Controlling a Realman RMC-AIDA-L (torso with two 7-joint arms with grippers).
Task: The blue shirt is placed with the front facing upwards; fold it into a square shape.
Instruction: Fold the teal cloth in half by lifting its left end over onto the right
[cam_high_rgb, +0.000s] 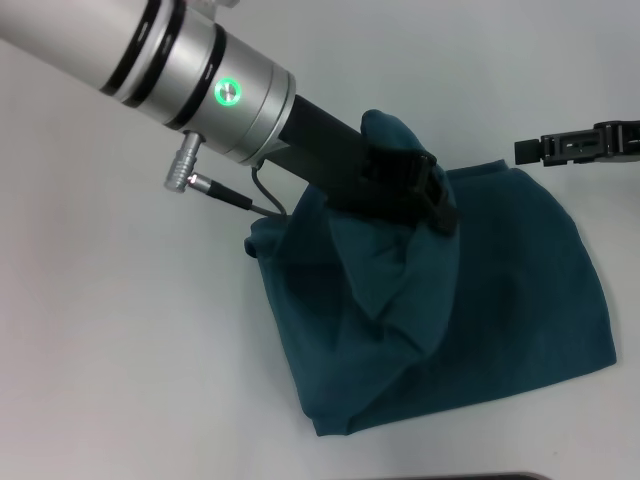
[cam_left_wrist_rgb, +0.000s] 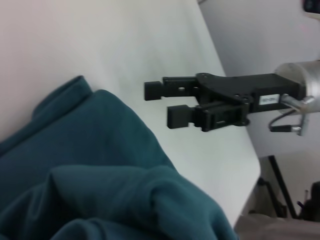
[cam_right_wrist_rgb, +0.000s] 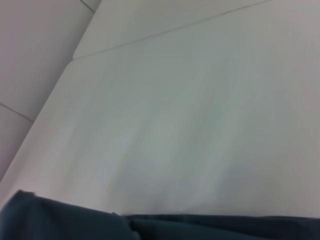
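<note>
My left gripper should release the raised fold of the blue shirt, now held over the shirt's middle, between the fingertips of my right gripper (cam_high_rgb: 529, 153) (cam_left_wrist_rgb: 162, 104).
The blue shirt (cam_high_rgb: 520, 290) lies partly folded on the white table (cam_high_rgb: 120, 330), plain teal side up, with no lettering showing. My left gripper (cam_high_rgb: 425, 195) is over the shirt's middle. It is shut on a raised fold of the cloth, which bunches above the fingers and drapes down toward the near edge. My right gripper (cam_high_rgb: 522, 150) hovers beyond the shirt's far right corner, open and holding nothing. In the left wrist view the right gripper (cam_left_wrist_rgb: 157, 103) is level above the bare table, just past the shirt (cam_left_wrist_rgb: 100, 165). The right wrist view catches only a strip of the shirt (cam_right_wrist_rgb: 200, 227).
Bare white tabletop surrounds the shirt on the left and far sides. A cable and connector (cam_high_rgb: 205, 180) hang from my left forearm above the table. The table's near right corner (cam_left_wrist_rgb: 255, 165) shows below the right gripper in the left wrist view.
</note>
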